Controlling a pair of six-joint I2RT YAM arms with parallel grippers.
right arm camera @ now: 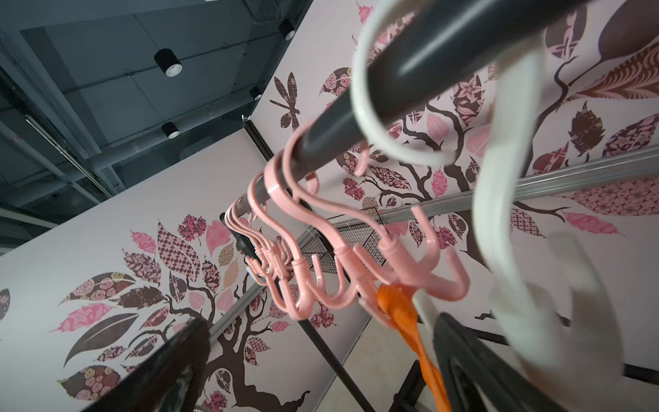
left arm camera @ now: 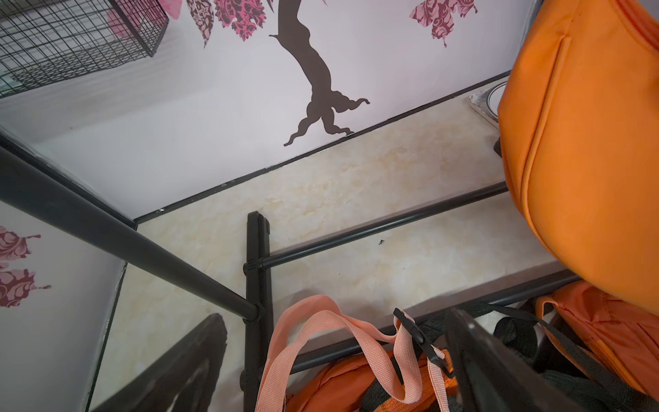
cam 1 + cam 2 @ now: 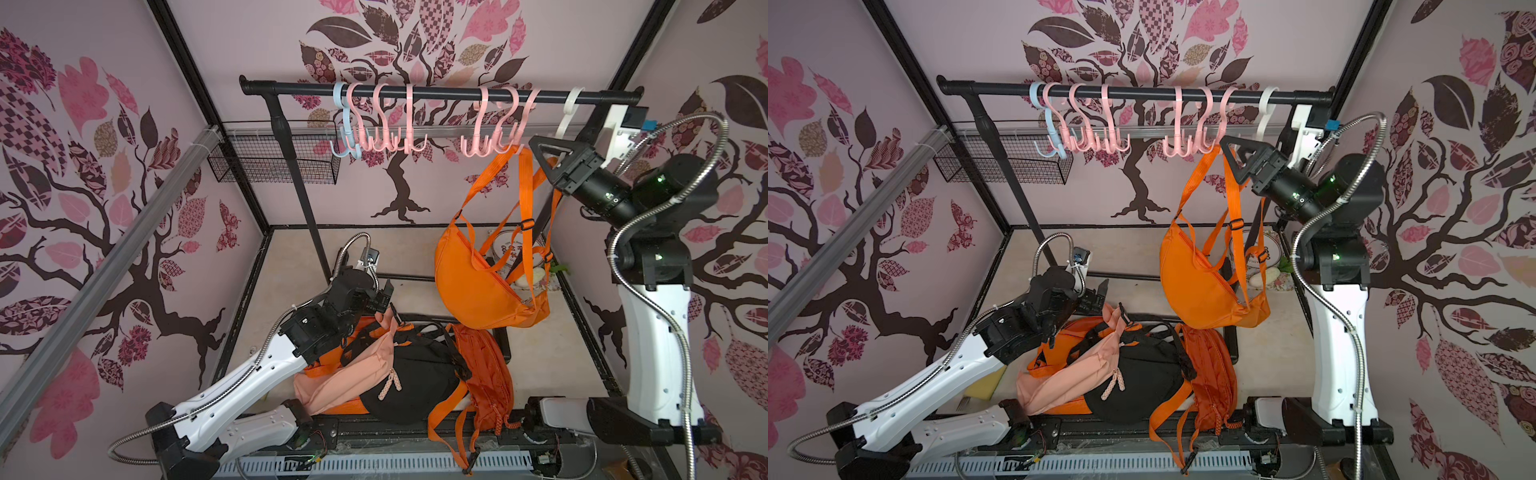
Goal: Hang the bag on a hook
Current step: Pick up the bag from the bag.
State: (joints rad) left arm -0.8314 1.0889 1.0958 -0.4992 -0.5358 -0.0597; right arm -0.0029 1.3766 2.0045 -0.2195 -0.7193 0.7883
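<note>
My left gripper is to go next to the black bag's strap [image 3: 419,323] at the top of the pile, beside the pink strap loop, and close there.
An orange sling bag [image 3: 478,282] [image 3: 1196,282] hangs by its strap [image 1: 403,306] from a pink hook [image 3: 509,141] [image 1: 378,303] on the black rail [image 3: 436,89]. My right gripper [image 3: 540,151] [image 1: 321,364] stands open, high up beside that strap, holding nothing. Low on the floor lies a pile with a pink and black backpack [image 3: 399,374] [image 3: 1121,374] and more orange bags [image 3: 486,370]. My left gripper [image 3: 388,295] [image 2: 338,356] is open just above the pile. The backpack's pink strap loop [image 2: 321,321] rises between its jaws, not pinched.
More pink hooks [image 3: 386,141], a blue hook [image 3: 343,124] and a white hook [image 3: 569,112] hang on the rail. A wire basket [image 3: 270,158] is fixed at the back left. The rack's black legs and floor bars [image 2: 374,228] cross the beige floor [image 2: 356,185].
</note>
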